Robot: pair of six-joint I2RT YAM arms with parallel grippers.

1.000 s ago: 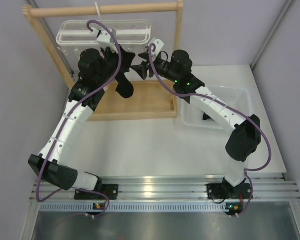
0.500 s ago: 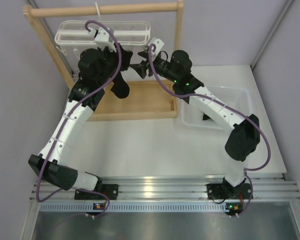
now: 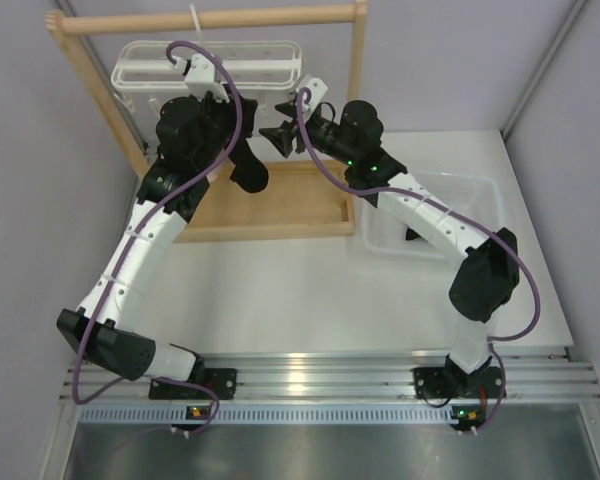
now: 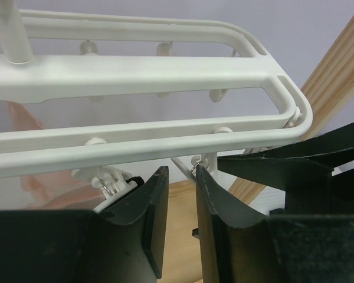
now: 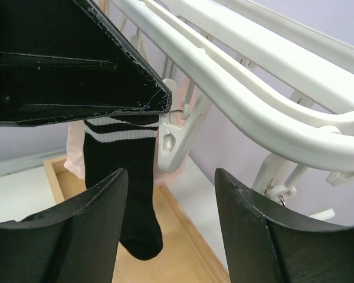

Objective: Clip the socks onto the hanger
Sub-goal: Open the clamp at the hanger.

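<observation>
The left gripper's narrow fingers touch only the slim edge of the empty clip, so the left gripper will open wide and close around the clip's body (image 4: 209,162).
The white hanger (image 3: 210,62) hangs from the wooden rod; it also shows in the left wrist view (image 4: 165,76) and the right wrist view (image 5: 253,100). A black sock (image 3: 248,172) with white cuff stripes (image 5: 127,194) dangles below it, its top hidden behind my left gripper. My left gripper (image 4: 182,174) is just under the frame (image 3: 223,112), jaws a narrow gap apart with a white clip's lever between their tips; a clip (image 4: 109,180) with a dark bit sits left of it. My right gripper (image 5: 171,177) is wide open (image 3: 278,137) below an empty clip (image 5: 176,138). Another sock (image 3: 412,235) lies in the bin.
The wooden rack (image 3: 210,18) has slanted side posts and a shallow base tray (image 3: 300,200) under both grippers. A pale pink cloth (image 4: 41,177) hangs behind the sock. A clear plastic bin (image 3: 470,190) stands on the white table at the right. Grey walls enclose the sides.
The dangling sock swung left and then back right. The left wrist shifted slightly along the hanger. The right gripper stayed open in nearly the same place.
</observation>
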